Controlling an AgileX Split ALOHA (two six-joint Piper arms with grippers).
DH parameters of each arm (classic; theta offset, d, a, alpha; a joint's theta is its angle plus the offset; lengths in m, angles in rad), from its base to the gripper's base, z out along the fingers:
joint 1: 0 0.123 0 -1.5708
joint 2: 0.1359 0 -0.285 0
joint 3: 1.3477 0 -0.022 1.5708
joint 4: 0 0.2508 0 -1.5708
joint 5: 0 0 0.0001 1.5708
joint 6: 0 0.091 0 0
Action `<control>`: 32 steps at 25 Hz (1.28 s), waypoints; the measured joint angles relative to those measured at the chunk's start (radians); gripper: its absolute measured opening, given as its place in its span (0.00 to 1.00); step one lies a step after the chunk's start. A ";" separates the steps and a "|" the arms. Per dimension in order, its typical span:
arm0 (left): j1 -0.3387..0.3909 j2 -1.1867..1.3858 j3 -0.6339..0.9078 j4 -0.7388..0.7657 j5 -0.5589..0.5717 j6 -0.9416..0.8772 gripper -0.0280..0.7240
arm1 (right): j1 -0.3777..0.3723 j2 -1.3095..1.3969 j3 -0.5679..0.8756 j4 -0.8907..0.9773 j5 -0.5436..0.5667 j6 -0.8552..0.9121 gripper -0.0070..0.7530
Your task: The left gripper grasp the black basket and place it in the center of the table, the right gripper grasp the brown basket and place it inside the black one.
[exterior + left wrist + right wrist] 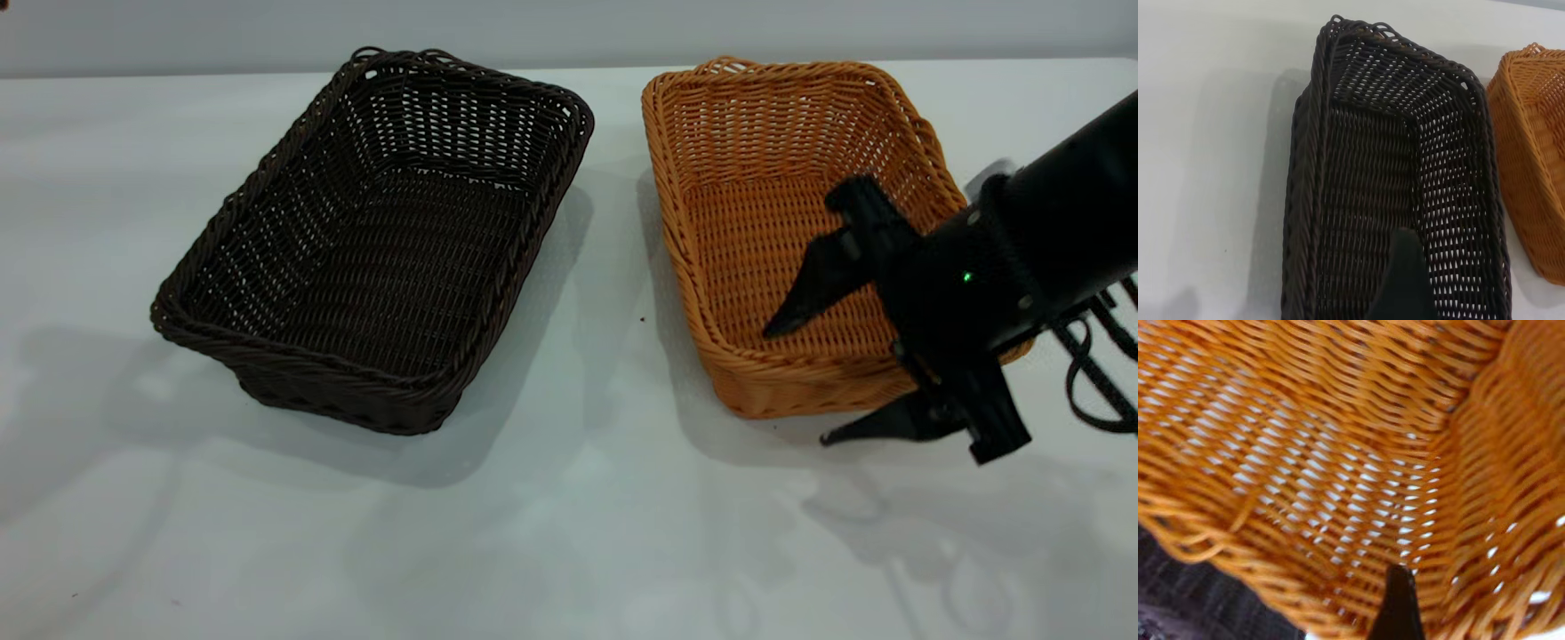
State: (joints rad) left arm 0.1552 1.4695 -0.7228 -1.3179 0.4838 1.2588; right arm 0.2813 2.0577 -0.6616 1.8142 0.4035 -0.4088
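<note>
My left gripper should next grab the black basket by the middle of its long side (247, 188) (1309, 175) farthest from the brown basket.
The black basket (382, 240) stands upright on the white table (569, 533), left of the middle. The brown basket (782, 231) stands to its right, a gap apart. My right gripper (807, 380) is open and straddles the brown basket's near end wall, one finger inside over the floor and one outside by the table. In the right wrist view one of its fingers (1397, 607) lies against the orange weave (1338, 453). My left gripper (1403, 283) shows only in the left wrist view, as a black part over the black basket's (1391, 133) inside.
The right arm (1067, 222) reaches in from the right edge, with black cables (1102, 373) hanging beside it. Bare white table lies in front of both baskets and to the far left. A grey wall runs behind the table.
</note>
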 joint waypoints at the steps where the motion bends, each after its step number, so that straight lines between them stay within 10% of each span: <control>1: 0.000 0.000 0.000 0.000 -0.001 0.005 0.74 | 0.000 0.013 -0.007 0.001 -0.013 0.005 0.71; 14: -0.006 0.145 -0.069 0.001 -0.038 0.027 0.74 | 0.011 0.114 -0.088 0.007 -0.176 0.104 0.71; 32: -0.276 0.733 -0.552 0.222 -0.232 -0.105 0.74 | 0.011 0.114 -0.089 0.008 -0.195 0.085 0.69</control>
State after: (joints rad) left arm -0.1203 2.2022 -1.2751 -1.0954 0.2521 1.1540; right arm 0.2920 2.1716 -0.7504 1.8222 0.2086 -0.3233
